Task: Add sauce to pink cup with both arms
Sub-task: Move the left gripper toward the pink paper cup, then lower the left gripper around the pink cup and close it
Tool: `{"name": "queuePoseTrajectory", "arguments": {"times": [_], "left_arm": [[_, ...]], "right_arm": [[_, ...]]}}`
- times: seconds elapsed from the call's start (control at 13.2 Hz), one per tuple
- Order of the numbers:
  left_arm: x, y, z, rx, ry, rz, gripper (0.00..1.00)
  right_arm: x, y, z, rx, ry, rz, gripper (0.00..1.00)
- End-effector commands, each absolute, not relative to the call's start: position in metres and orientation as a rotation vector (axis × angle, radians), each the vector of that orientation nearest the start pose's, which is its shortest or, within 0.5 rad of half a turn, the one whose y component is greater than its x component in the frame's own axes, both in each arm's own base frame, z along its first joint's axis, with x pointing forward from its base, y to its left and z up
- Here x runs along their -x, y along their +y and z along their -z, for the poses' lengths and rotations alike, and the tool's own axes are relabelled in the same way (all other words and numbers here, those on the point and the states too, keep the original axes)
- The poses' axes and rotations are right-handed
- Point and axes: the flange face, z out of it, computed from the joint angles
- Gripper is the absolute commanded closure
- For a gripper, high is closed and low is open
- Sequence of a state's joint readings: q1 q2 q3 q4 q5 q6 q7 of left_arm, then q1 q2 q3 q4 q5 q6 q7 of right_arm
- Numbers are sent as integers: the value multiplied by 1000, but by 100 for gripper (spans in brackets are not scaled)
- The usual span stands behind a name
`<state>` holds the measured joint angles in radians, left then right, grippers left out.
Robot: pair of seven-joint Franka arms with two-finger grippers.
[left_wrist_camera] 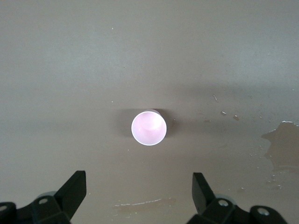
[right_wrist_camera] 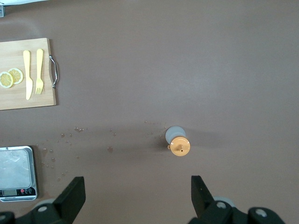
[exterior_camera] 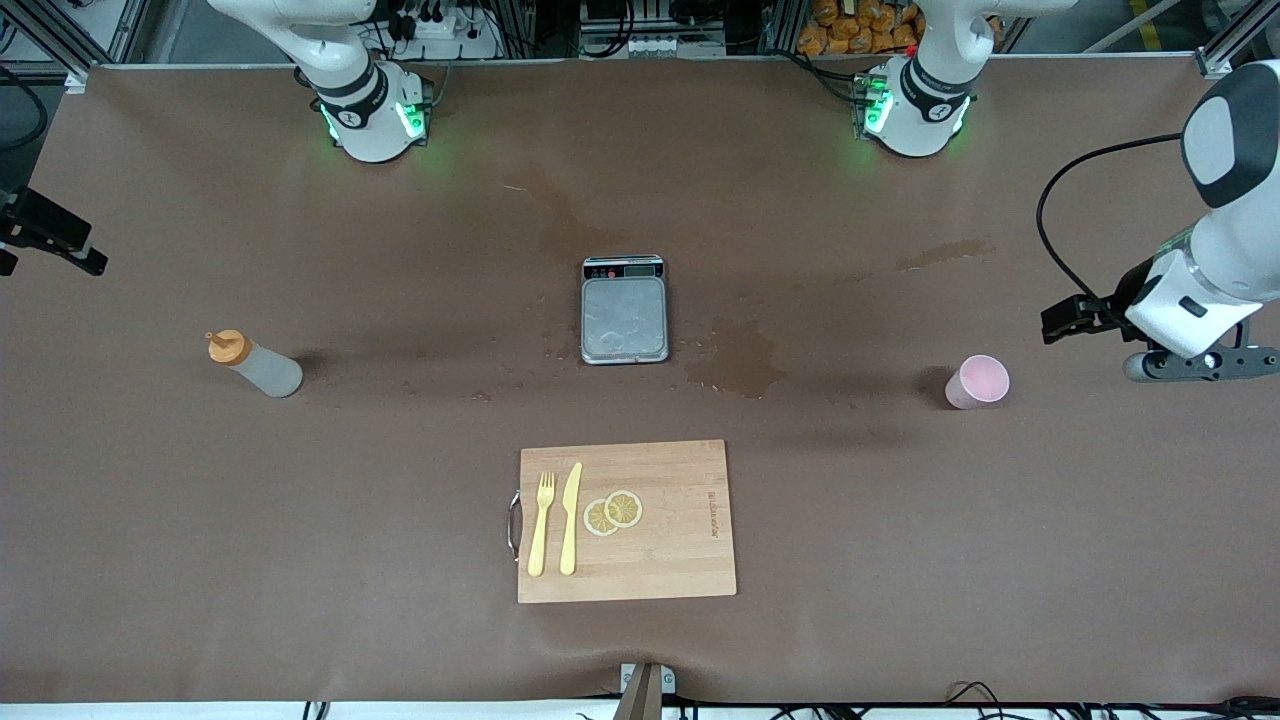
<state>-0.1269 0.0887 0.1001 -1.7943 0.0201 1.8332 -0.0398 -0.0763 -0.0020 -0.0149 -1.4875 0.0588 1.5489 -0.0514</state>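
Observation:
Next, I move my left gripper to the pink cup's rim (exterior_camera: 1006, 372) (left_wrist_camera: 132, 132), on the side away from the grey scale, and close it there.
The sauce bottle (exterior_camera: 255, 365), whitish with an orange cap, stands on the brown table toward the right arm's end. It also shows in the right wrist view, the bottle (right_wrist_camera: 177, 142) seen from above. My right gripper (right_wrist_camera: 138, 186) hangs open and empty high over the table near it. Only a black part of that hand (exterior_camera: 48, 240) shows in the front view. The pink cup (exterior_camera: 978, 381) stands upright toward the left arm's end, and the cup (left_wrist_camera: 148, 128) looks empty. My left gripper (exterior_camera: 1200, 364) hovers beside the cup, high up, its jaws (left_wrist_camera: 139, 184) open and holding nothing.
A grey scale (exterior_camera: 624, 310) sits mid-table between the two arms. Nearer the camera lies a wooden cutting board (exterior_camera: 660, 540) with a yellow fork (exterior_camera: 541, 522), a knife (exterior_camera: 570, 518) and lemon slices (exterior_camera: 612, 512). Wet stains (exterior_camera: 742, 360) mark the table beside the scale.

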Motion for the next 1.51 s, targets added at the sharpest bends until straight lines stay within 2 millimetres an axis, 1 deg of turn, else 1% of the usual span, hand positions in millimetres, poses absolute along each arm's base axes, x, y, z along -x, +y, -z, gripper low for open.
{"name": "queuePoseTrajectory", "arguments": {"times": [0.0,0.3,0.76,0.83,0.91,0.98,1.13,1.21,1.36,1.44], "left_arm": [[-580,-14,-492,3090,2,-44,0],[-581,-13,-486,3089,-2,-49,0],[-584,-10,-478,3088,-3,-54,0],[-585,-10,-475,3087,-3,-59,0],[-586,-9,-469,3086,-4,-70,0],[-587,-6,-458,3084,-7,-80,0],[-583,8,-431,3059,-8,-45,0],[-581,8,-420,3046,9,-26,0],[-578,12,-406,3047,-3,-28,0],[-579,12,-396,3046,-3,-42,0]], "right_arm": [[-548,-45,-662,3093,53,93,0],[-550,-56,-660,3109,71,97,0],[-550,-46,-661,3112,57,96,0],[-550,-41,-662,3113,43,96,0],[-550,-41,-662,3113,45,94,0],[-550,-44,-662,3116,53,98,0],[-550,-45,-663,3134,52,99,0],[-550,-44,-663,3138,50,99,0],[-550,-45,-661,3144,53,91,0],[-551,-45,-663,3148,51,103,0]]}}
